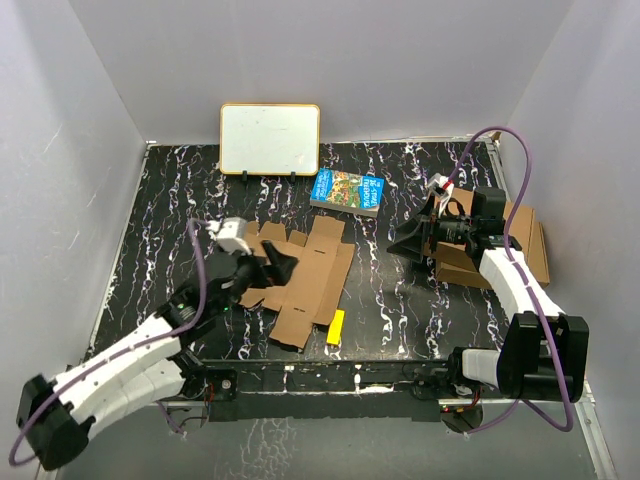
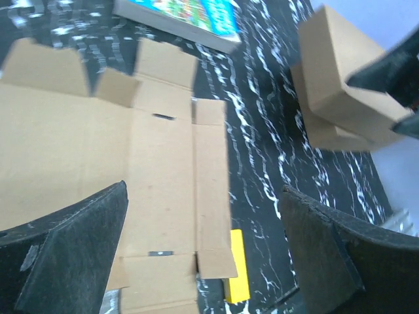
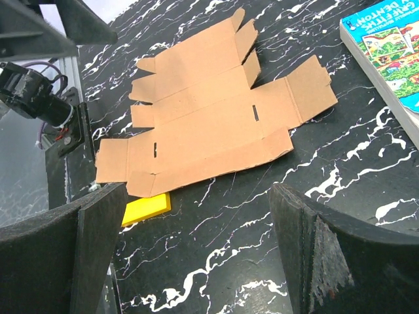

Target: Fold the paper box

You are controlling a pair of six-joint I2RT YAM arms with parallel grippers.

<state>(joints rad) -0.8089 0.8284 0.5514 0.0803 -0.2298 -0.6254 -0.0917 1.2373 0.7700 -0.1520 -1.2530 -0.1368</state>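
Observation:
My left gripper is going to close on the outer edge [image 1: 242,298] of the paper box beneath my left arm, on the side away from the yellow block.
The paper box [image 1: 305,280] lies flat and unfolded on the black marbled table, flaps and tabs spread out. It also shows in the left wrist view [image 2: 157,163] and the right wrist view [image 3: 209,124]. My left gripper [image 1: 275,265] is open and empty, hovering over the sheet's left part; in the left wrist view [image 2: 209,261] its jaws stand wide apart above the sheet. My right gripper [image 1: 420,240] is open and empty, off to the right of the sheet, above bare table in the right wrist view [image 3: 196,255].
A yellow block [image 1: 336,327] lies partly under the sheet's near right edge. A colourful book [image 1: 348,192] lies behind the sheet. A whiteboard [image 1: 270,138] stands at the back. Two finished cardboard boxes [image 1: 520,245] sit stacked at the right, under the right arm.

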